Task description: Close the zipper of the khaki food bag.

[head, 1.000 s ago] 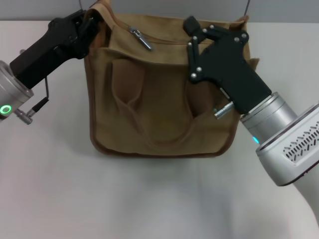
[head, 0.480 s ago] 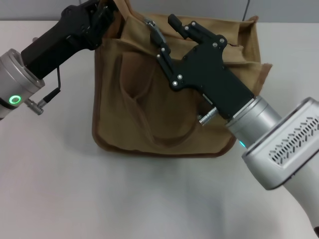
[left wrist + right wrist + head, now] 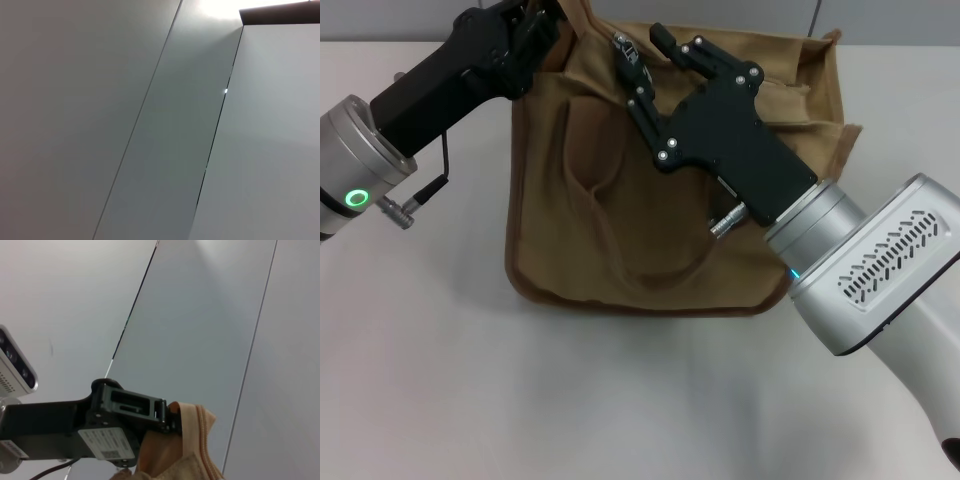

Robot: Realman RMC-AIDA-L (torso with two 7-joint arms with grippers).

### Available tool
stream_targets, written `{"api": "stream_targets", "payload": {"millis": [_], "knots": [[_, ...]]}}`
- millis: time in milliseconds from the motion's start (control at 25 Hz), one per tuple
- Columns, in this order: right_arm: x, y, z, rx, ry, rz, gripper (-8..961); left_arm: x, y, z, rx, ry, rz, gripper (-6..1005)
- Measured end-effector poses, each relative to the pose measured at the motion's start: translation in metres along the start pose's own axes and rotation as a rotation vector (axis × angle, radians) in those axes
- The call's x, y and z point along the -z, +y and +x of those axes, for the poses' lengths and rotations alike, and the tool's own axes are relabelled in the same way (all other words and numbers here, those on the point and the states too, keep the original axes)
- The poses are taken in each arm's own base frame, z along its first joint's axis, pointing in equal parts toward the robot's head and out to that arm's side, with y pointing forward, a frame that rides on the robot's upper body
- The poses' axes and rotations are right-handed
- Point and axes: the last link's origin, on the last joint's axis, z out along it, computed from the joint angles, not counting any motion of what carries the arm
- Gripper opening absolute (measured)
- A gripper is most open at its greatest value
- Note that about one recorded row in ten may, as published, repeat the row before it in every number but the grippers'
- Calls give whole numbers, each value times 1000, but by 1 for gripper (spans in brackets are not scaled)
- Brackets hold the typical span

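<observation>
The bag's top edge is bunched beside the silver pull tab, so my right gripper will grip the tab (image 3: 623, 43) again while my left gripper pulls the bag's corner tight.
The khaki food bag (image 3: 650, 230) lies on the white table (image 3: 460, 380) with its front pocket and looped handles (image 3: 588, 185) facing up. My left gripper (image 3: 536, 22) is shut on the bag's far left top corner. The right wrist view shows it (image 3: 162, 415) clamping the khaki fabric (image 3: 187, 440) beside the zipper tape. The zipper's silver pull tab (image 3: 625, 52) sticks up at the top edge. My right gripper (image 3: 642, 45) is open over the bag's top, and the tab sits at the tip of its left finger. I cannot tell whether they touch.
The right arm's black body and silver wrist (image 3: 840, 270) cover the bag's right half. The left arm (image 3: 380, 160) reaches in from the left edge. The left wrist view shows only grey wall panels (image 3: 165, 130).
My right gripper has moved left along the bag's top, from its right side to the pull tab. The left gripper has shifted slightly right, and the bag's top left corner went with it.
</observation>
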Motion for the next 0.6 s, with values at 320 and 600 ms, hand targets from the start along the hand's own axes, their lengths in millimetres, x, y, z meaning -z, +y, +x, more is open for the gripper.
{"api": "stream_targets", "payload": {"millis": [320,600], "knots": [[0,-5,1,-4,4,33,334,0,0,-1,4,1,8,38],[-3,-3,2,-1,14,12,307,-1,-2,-2,4,-3,15,38]]}}
